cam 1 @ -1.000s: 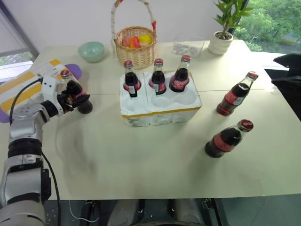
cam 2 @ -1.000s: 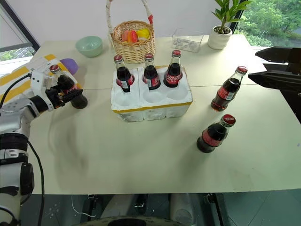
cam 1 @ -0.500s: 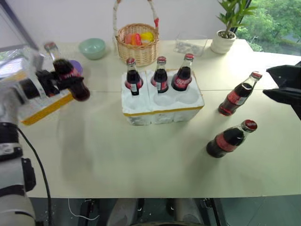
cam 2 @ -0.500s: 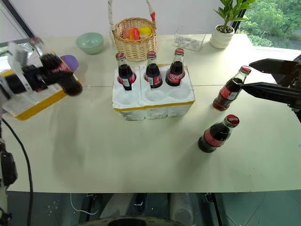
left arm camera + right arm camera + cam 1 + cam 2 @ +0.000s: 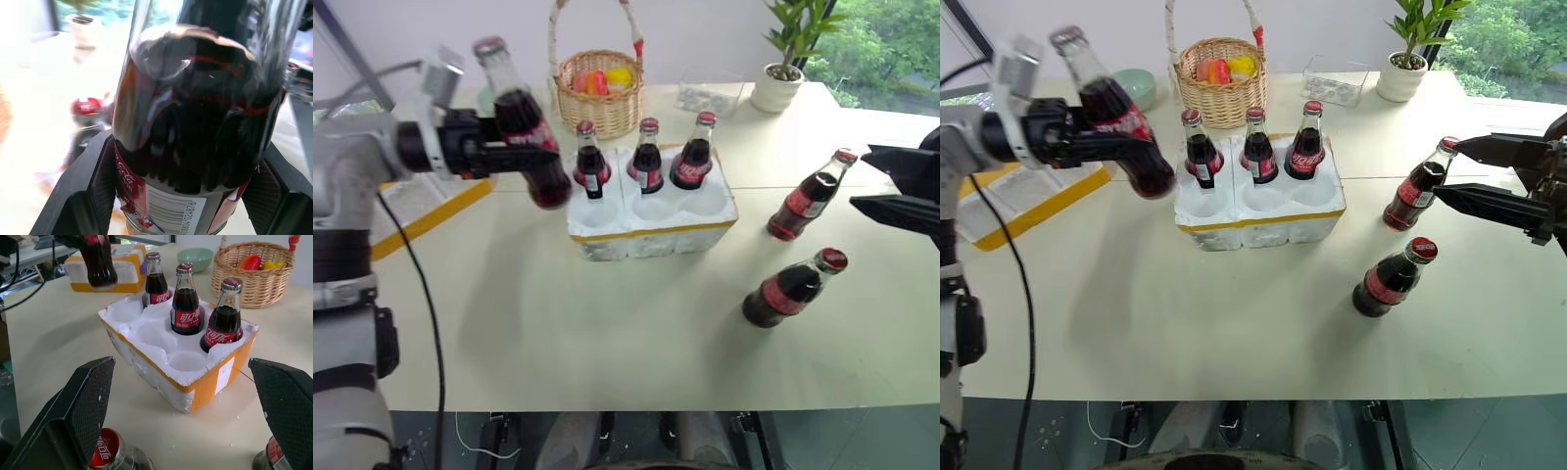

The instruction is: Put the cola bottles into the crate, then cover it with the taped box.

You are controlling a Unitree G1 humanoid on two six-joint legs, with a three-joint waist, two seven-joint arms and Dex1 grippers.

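Next, the left gripper releases the cola bottle, now tilted in the air beside the crate, in the crate's empty front well [image 5: 597, 215] nearest the taped box.
My left gripper [image 5: 524, 157] is shut on a cola bottle [image 5: 521, 137] and holds it in the air, tilted, just left of the crate [image 5: 651, 235]. In the left wrist view the bottle [image 5: 195, 122] sits between both fingers [image 5: 88, 196]. The white foam crate has three cola bottles [image 5: 648, 162] in its back row, and its front wells are empty. Two more cola bottles [image 5: 811, 201] [image 5: 788, 291] stand on the table right of the crate. My right gripper [image 5: 860, 178] hangs open beside them, holding nothing. The taped box [image 5: 1023, 201] lies at the far left.
Behind the crate stand a wicker basket [image 5: 597, 93], a green bowl [image 5: 1141, 86], a clear plastic container [image 5: 708, 96] and a potted plant [image 5: 778, 83]. The table [image 5: 607, 333] has open surface in front of the crate.
My left gripper has lifted the cola bottle off the table at the left and carried it up and right, close to the crate. The right gripper has hardly moved.
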